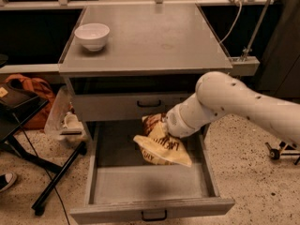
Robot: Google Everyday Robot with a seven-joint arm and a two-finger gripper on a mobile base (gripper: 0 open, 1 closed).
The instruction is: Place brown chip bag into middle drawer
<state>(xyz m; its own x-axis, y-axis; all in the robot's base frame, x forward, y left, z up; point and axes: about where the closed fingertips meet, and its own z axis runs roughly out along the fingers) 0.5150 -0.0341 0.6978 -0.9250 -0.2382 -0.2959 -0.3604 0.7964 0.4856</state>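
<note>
I need to release the brown chip bag on the open middle drawer's bottom, toward the black stand legs [129, 172].
The brown chip bag [161, 146], tan-yellow with a dark brown top, hangs over the right rear part of the open middle drawer [150, 184]. My gripper [164, 124] is at the end of the white arm, right at the bag's dark upper end, just below the closed drawer front above. The bag's lower edge is still well above the drawer's floor. The drawer is pulled far out, with a small dark handle [154, 215] on its front.
A white bowl [92, 35] stands on the cabinet top [150, 36] at the left. A closed drawer front with a black handle [149, 103] sits above the open one. A plastic bin [63, 118] and black stand legs [51, 191] lie left of the cabinet.
</note>
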